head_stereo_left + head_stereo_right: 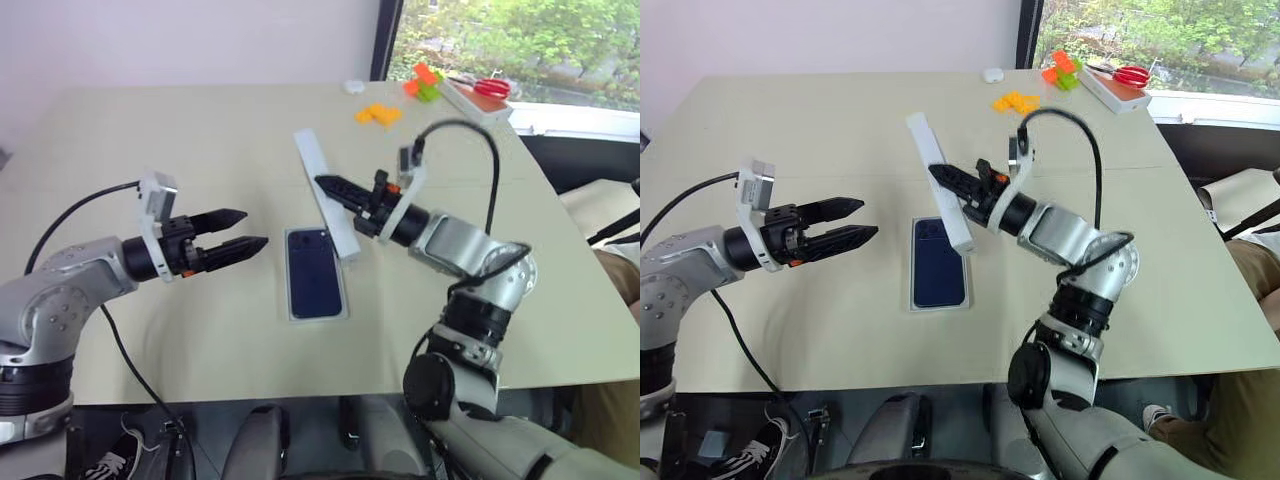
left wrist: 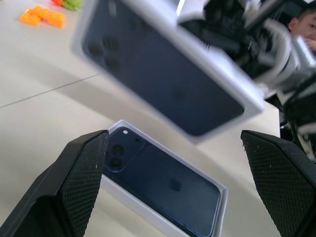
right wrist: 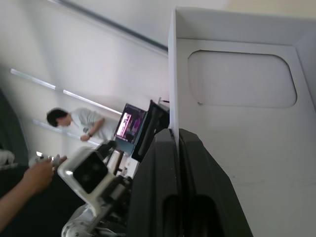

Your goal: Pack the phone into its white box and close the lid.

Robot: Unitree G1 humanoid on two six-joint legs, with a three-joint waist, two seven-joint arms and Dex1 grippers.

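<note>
Next, my right gripper puts the lid down slanted across the white box's long edge [image 1: 284, 257] facing my left gripper.
The dark navy phone [image 1: 313, 272] lies flat inside the white box [image 1: 346, 305] on the table, camera block at its far end. Above the box's right side hangs the lid [image 1: 322, 185], tipped up on edge, its printed phone picture [image 2: 163, 74] facing my left gripper. My right gripper [image 1: 333, 187] is shut on one long wall of the lid. In the right wrist view the lid's white inside [image 3: 247, 138] shows a rounded recess. My left gripper [image 1: 255, 228] stands open and holds nothing, level, just left of the box.
Orange blocks [image 1: 378, 114], green and orange blocks [image 1: 425, 80], red scissors [image 1: 492, 88] and a small white object [image 1: 353, 86] lie at the table's far right. A person [image 3: 74, 121] is in the background, and a hand [image 3: 34, 173] shows nearer.
</note>
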